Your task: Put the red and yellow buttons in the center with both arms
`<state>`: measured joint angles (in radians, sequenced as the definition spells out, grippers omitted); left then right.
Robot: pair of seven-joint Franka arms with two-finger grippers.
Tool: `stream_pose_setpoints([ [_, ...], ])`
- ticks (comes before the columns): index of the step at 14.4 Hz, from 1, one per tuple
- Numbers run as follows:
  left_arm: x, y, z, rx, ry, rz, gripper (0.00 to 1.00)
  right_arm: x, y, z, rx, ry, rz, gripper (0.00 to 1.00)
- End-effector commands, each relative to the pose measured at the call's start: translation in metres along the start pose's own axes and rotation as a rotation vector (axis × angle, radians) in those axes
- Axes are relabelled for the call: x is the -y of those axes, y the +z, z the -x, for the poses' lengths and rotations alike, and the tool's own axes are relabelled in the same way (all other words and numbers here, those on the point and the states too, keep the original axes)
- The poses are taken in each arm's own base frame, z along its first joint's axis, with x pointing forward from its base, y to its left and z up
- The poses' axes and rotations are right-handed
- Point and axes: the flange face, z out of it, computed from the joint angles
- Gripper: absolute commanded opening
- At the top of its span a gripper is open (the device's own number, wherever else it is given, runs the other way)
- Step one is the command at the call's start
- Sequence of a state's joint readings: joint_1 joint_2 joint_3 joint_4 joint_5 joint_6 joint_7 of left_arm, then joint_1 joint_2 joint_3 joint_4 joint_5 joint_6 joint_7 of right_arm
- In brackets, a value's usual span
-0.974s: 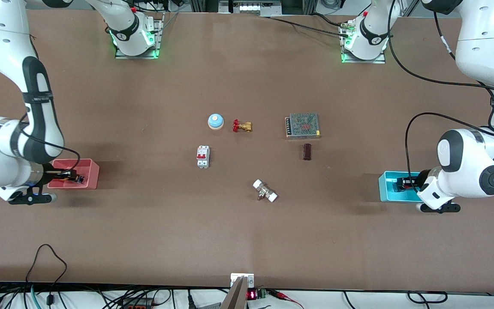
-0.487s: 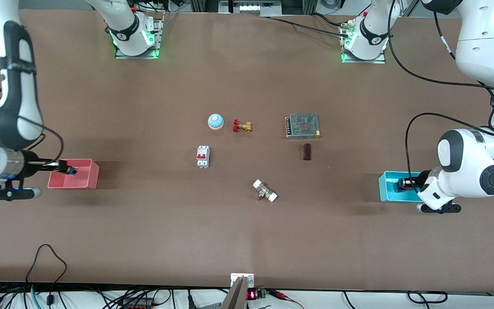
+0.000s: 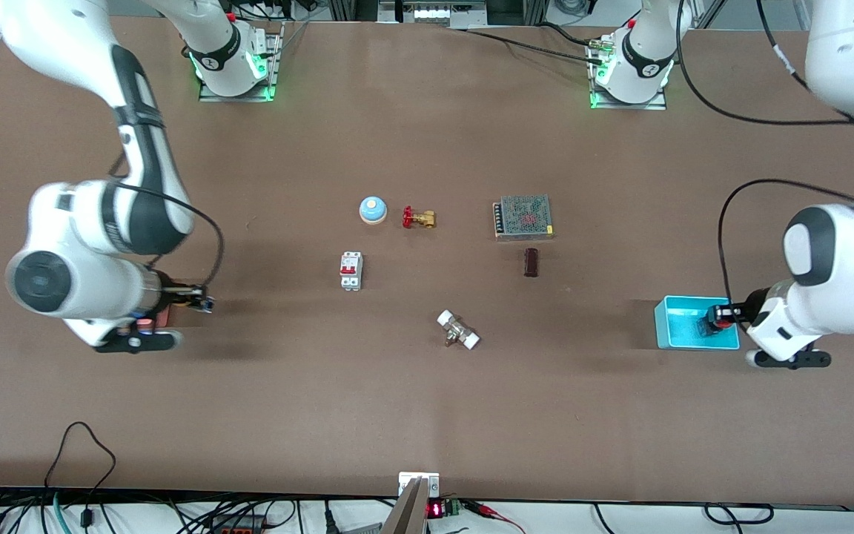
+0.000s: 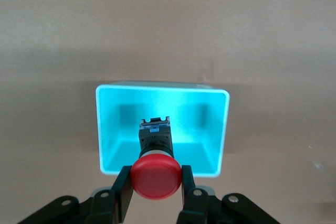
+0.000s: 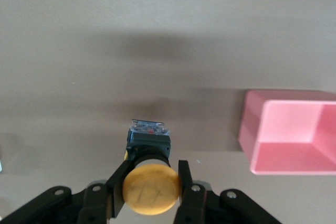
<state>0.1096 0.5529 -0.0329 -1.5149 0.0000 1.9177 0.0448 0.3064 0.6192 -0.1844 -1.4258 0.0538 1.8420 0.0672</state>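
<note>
I need to set the red button near the dark brown block, toward the blue bin (image 3: pixel 559 301), with my left gripper.
My left gripper (image 3: pixel 720 316) is shut on the red button (image 3: pixel 725 314) and holds it up over the blue bin (image 3: pixel 675 326) at the left arm's end of the table. In the left wrist view the red cap (image 4: pixel 156 176) sits between the fingers (image 4: pixel 123 190), with the bin (image 4: pixel 107 129) below. My right gripper (image 3: pixel 191 302) is shut on the yellow button (image 3: pixel 204 305), up over the tabletop just beside the pink bin (image 3: pixel 163 317), which my arm mostly hides. The right wrist view shows the yellow cap (image 5: pixel 152 188) gripped and the pink bin (image 5: pixel 289 137) to one side.
In the middle of the brown table lie a blue dome with a cream base (image 3: pixel 372 210), a brass valve with a red handwheel (image 3: pixel 418 218), a white circuit breaker (image 3: pixel 351 271), a metal mesh box (image 3: pixel 523 216), a dark brown block (image 3: pixel 531 262) and a white-ended fitting (image 3: pixel 458 329).
My right arm lifted the yellow button out of the pink bin and swung it toward the table's middle. My left arm raised the red button above the blue bin.
</note>
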Motion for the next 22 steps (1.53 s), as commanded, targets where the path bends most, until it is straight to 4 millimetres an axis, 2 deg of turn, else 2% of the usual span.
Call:
stream_pose_setpoints([
  [1, -0.029, -0.029, 0.013, -0.002, -0.043, -0.020, 0.27, 0.038, 0.022, -0.002, -0.018, 0.034, 0.009, 0.25],
  [3, -0.062, -0.028, 0.013, -0.004, -0.088, -0.013, 0.27, 0.069, 0.037, -0.002, -0.018, 0.044, 0.006, 0.25],
  [6, -0.121, -0.007, 0.014, 0.019, -0.132, -0.010, 0.27, 0.099, 0.060, 0.000, 0.001, 0.044, -0.012, 0.25],
  [8, -0.155, 0.012, 0.014, 0.040, -0.149, 0.029, 0.27, 0.107, 0.076, -0.002, 0.004, 0.051, -0.002, 0.25],
  [12, -0.218, 0.056, 0.018, 0.049, -0.201, 0.043, 0.27, 0.115, 0.089, -0.002, 0.007, 0.109, 0.008, 0.25],
  [14, -0.236, 0.071, 0.021, 0.069, -0.206, 0.067, 0.27, 0.123, 0.094, -0.001, 0.007, 0.105, 0.012, 0.27],
  [15, -0.242, 0.073, 0.022, 0.080, -0.212, 0.090, 0.27, 0.124, 0.096, -0.001, 0.008, 0.107, 0.012, 0.46],
  [16, -0.246, 0.079, 0.023, 0.095, -0.218, 0.103, 0.27, 0.126, 0.094, -0.001, 0.005, 0.110, 0.011, 0.76],
  [17, -0.256, 0.083, 0.026, 0.104, -0.214, 0.116, 0.27, 0.126, 0.091, -0.001, 0.001, 0.112, 0.009, 1.00],
  [19, -0.264, 0.095, 0.028, 0.094, -0.220, 0.123, 0.29, 0.127, 0.085, -0.001, -0.005, 0.120, 0.006, 1.00],
  [20, -0.266, 0.099, 0.027, 0.090, -0.227, 0.123, 0.35, 0.126, 0.083, -0.002, -0.010, 0.142, 0.004, 1.00],
  [22, -0.266, 0.106, 0.027, 0.097, -0.234, 0.122, 0.50, 0.128, 0.065, 0.000, -0.032, 0.163, -0.007, 1.00],
])
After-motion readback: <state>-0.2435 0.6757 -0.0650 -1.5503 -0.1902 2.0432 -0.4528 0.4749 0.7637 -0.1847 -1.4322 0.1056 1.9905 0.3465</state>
